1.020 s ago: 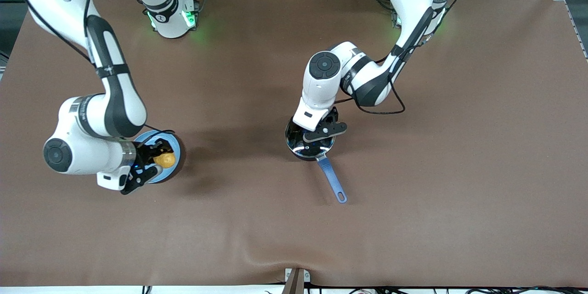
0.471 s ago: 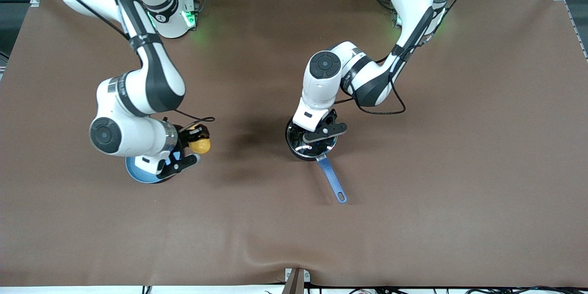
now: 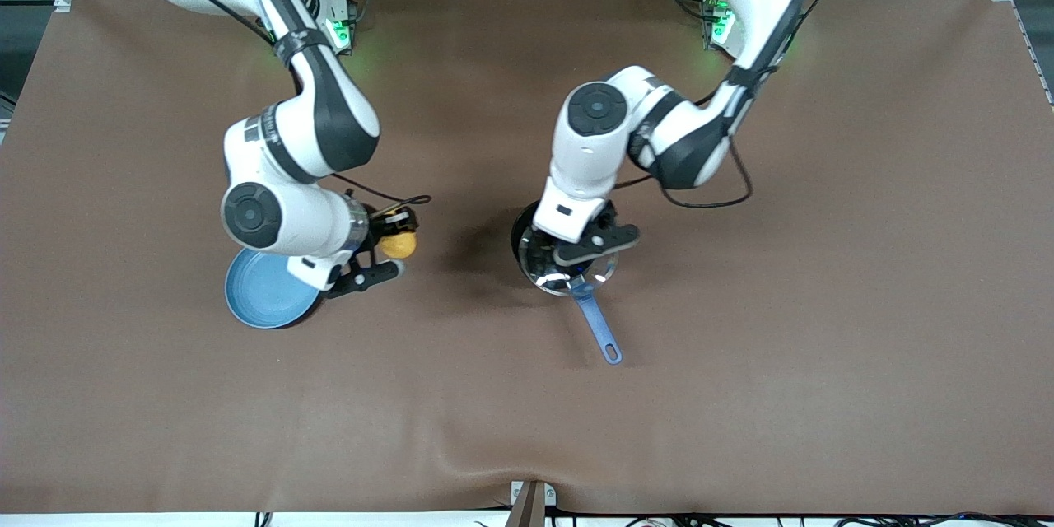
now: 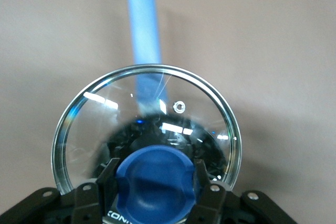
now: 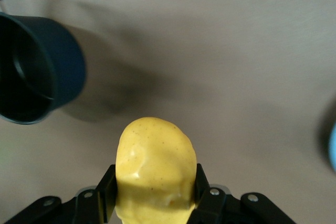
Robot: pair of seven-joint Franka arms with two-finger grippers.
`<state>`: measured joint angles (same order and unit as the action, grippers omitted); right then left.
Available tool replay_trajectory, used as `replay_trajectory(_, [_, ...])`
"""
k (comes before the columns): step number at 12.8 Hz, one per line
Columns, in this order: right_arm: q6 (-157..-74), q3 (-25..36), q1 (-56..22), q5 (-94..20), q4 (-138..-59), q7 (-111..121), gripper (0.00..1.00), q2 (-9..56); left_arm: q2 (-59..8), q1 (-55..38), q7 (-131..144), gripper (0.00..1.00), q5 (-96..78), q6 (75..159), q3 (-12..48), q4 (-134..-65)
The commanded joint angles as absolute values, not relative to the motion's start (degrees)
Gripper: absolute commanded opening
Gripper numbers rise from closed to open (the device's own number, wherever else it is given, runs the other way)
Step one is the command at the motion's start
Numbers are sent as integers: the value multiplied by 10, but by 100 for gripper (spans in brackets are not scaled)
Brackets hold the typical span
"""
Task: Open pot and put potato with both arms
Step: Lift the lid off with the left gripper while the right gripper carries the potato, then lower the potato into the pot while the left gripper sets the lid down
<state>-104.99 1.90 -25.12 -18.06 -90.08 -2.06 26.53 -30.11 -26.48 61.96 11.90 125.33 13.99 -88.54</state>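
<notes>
I should let go of the glass lid with my left gripper on the brown mat, across the black pot from the plate [image 3: 776, 277].
The black pot [image 3: 522, 240] with its blue handle [image 3: 599, 329] stands mid-table. My left gripper [image 3: 583, 250] is shut on the blue knob [image 4: 155, 184] of the glass lid [image 3: 594, 273] and holds the lid up over the pot's handle side. Through the glass the left wrist view shows the handle [image 4: 143, 24]. My right gripper [image 3: 389, 257] is shut on the yellow potato [image 3: 400, 245], in the air between the plate and the pot. In the right wrist view the potato [image 5: 155, 166] sits between the fingers and the open pot [image 5: 31, 72] lies ahead.
The light-blue plate [image 3: 262, 296] lies bare at the right arm's end, beside the right gripper. Its edge shows in the right wrist view [image 5: 333, 148]. A brown mat [image 3: 823, 263] covers the whole table.
The right arm lifted the potato off the plate and carried it toward the pot. The left gripper raised the lid and shifted it toward the handle.
</notes>
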Motion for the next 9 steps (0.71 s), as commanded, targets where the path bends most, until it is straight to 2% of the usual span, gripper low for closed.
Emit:
replay_trajectory(1, [-1072,23,-287,-206,-908,-83,0,250,-246,-181,525,0,110,1215,149,-912])
replay_trajectory(4, [-1149,25,-362,-191,-907,-175,0,252,-218,-96,396,0,72,1200,149,-953])
replay_trajectory(6, [-1233,25,-399,-151,-907,-205,0,268,-213,-47,352,0,51,1201,149,-989])
replay_trajectory(9, [-1313,25,-438,-125,-904,-207,0,302,-214,20,305,0,38,1241,151,-1052])
